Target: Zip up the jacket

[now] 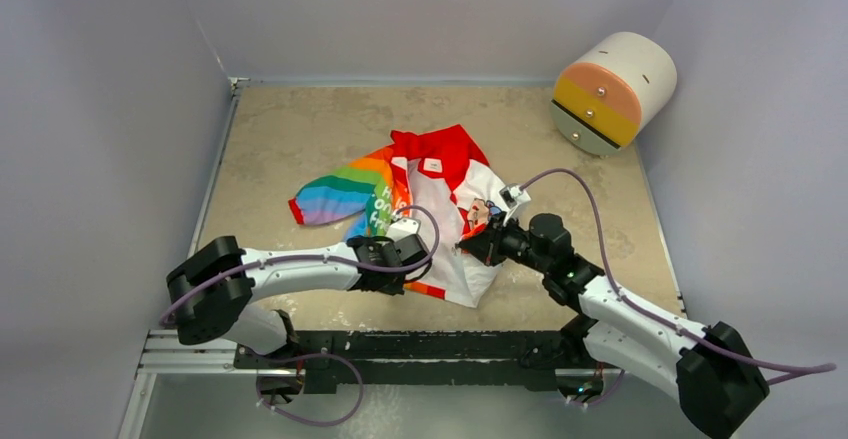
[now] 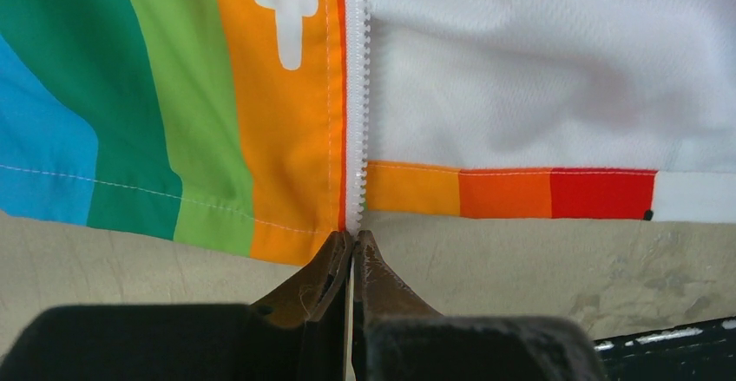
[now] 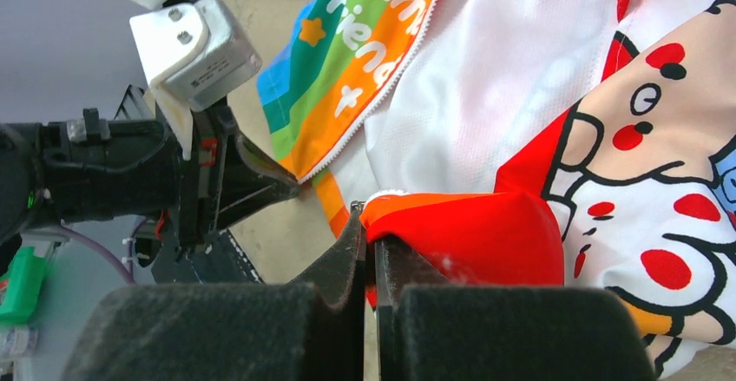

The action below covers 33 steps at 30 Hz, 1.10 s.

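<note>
Next, I open my left gripper, pinching the white zipper tape's bottom end, and take the jacket's orange hem [image 2: 302, 244] beside it, leaving that end clear.
The jacket [image 1: 440, 194] lies open on the table, rainbow sleeve to the left and white bear-print panel to the right. My left gripper [image 1: 408, 257] is at its near hem. In the left wrist view my left gripper [image 2: 354, 238] is shut on the bottom end of the white zipper tape [image 2: 355, 95], beside the rainbow panel [image 2: 217, 95]. My right gripper [image 1: 466, 248] holds the other front panel. In the right wrist view my right gripper [image 3: 371, 225] is shut on the folded red and orange hem [image 3: 469, 229]. The left gripper [image 3: 293, 188] sits a short gap to its left.
A white cylinder with an orange and yellow face [image 1: 610, 89] stands at the back right corner. Grey walls close in the table [image 1: 300, 129] on the left, back and right. The black front rail [image 1: 420, 344] runs along the near edge.
</note>
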Tool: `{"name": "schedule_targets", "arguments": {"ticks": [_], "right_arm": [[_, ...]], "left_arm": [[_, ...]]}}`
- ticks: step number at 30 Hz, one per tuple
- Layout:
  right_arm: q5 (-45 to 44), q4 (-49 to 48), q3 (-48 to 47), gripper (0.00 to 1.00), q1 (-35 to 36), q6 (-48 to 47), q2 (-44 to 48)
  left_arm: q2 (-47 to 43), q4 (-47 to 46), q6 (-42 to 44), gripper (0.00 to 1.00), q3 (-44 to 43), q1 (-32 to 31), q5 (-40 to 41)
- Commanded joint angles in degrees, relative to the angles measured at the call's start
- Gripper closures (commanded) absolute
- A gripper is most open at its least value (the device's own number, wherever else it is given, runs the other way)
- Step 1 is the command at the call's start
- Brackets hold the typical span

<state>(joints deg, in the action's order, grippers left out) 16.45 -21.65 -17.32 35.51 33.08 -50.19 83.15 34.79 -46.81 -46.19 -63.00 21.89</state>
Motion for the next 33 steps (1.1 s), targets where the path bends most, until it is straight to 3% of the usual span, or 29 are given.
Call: {"name": "schedule_targets", "arguments": {"ticks": [1,13,23,33], "right_arm": [[0.4,-5.5,-0.2,1.00,-0.2,0.7,-1.6],[-1.5,-4.4,0.1,1.00,-0.2,1.5,-2.2],[-5.6,8.2,-1.0,1.00,-0.3,3.1,9.7],[-9.5,18.3,-4.1,1.00,-0.3,3.7,18.7]], "left_arm": [[-2.2,-2.6,-3.4,1.00,2.9,-1.6,-2.9],[3.7,-11.3,-3.3,1.00,5.6,-2.8,-4.4],[13.7,-18.2,1.2,1.00,-2.7,0.0,-2.3],[9.3,-12.4,4.1,1.00,-7.0,0.1,-5.7]]}}
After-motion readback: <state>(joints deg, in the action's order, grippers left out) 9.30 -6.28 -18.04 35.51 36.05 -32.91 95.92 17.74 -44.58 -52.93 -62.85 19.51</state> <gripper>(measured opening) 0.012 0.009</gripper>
